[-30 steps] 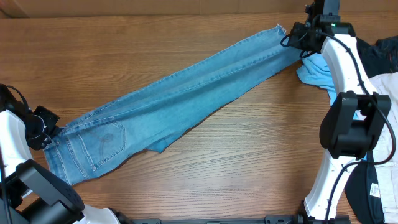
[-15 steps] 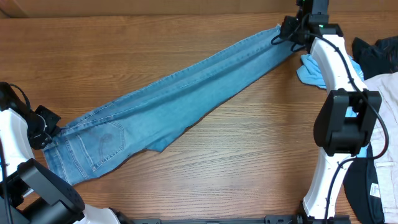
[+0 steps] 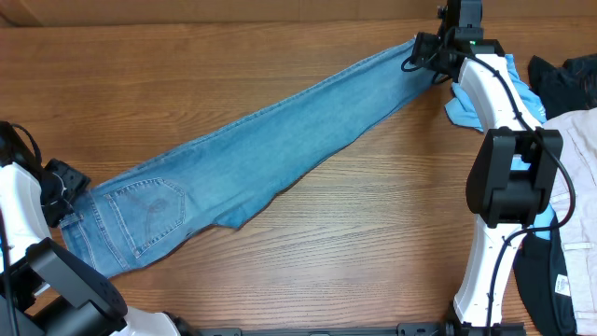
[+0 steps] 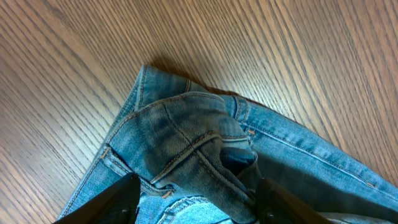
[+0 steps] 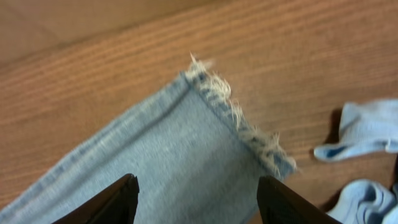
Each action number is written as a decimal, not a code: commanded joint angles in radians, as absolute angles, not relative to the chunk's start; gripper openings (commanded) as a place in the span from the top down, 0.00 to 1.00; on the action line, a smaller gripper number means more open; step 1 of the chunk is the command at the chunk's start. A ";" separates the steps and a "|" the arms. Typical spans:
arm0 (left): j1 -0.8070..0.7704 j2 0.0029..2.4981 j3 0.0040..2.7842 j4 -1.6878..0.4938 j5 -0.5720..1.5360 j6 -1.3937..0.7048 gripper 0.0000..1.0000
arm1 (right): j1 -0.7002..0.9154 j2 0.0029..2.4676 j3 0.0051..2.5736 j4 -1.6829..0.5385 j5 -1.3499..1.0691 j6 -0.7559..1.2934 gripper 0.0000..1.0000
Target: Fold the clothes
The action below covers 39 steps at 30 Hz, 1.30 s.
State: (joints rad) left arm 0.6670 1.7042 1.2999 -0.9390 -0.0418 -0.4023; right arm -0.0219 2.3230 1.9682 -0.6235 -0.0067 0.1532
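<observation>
The waistband is bunched up over the waist end of the jeans, so my left gripper should pinch the waistband's raised fold [image 4: 214,177] and pull it out flat before folding the jeans.
The clothes, a pair of light-blue jeans [image 3: 270,149], lie stretched in a diagonal band from the table's lower left to its upper right. At the waist end my left gripper [image 3: 67,194] stands open. In the left wrist view its fingers [image 4: 118,199] straddle the bunched waistband [image 4: 186,137] without pinching it. My right gripper [image 3: 431,51] hovers open over the frayed hem [image 5: 239,121] at the far end. The leg [image 5: 180,162] lies flat on the wood between its fingers [image 5: 118,199].
A light-blue cloth [image 3: 471,105] lies just right of the hem, beside the right arm. A dark garment [image 3: 569,79] and a white one [image 3: 580,177] are heaped at the right edge. The table's far edge [image 3: 233,21] runs close behind the hem.
Both grippers have opened and let go of the jeans, which now lie flatter. The right gripper has shifted a little left and down.
</observation>
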 commanded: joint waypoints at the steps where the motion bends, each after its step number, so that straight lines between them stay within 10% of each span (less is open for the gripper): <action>1: 0.667 1.713 1.291 -0.946 -0.003 -0.414 0.39 | -0.022 2.325 1.998 -0.651 0.006 0.148 0.35; 12: 0.671 1.700 1.364 -0.990 0.004 -0.359 0.36 | -0.044 2.325 1.998 -0.836 0.006 0.149 0.27; 24: 0.667 1.673 1.440 -1.106 0.019 -0.291 0.94 | -0.046 2.325 1.998 -0.992 0.007 0.149 0.26; 32: 0.646 1.674 1.349 -1.201 0.127 -0.257 0.96 | -0.046 2.325 1.998 -1.066 0.010 0.149 0.25; 39: 0.634 1.675 1.158 -0.844 0.102 -0.266 0.91 | -0.046 2.325 1.998 -1.111 0.010 0.149 0.24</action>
State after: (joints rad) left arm 0.6407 1.6905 1.2419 -0.9611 0.0925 -0.2832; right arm -0.0441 2.3230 1.9701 -1.1034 0.0044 0.1524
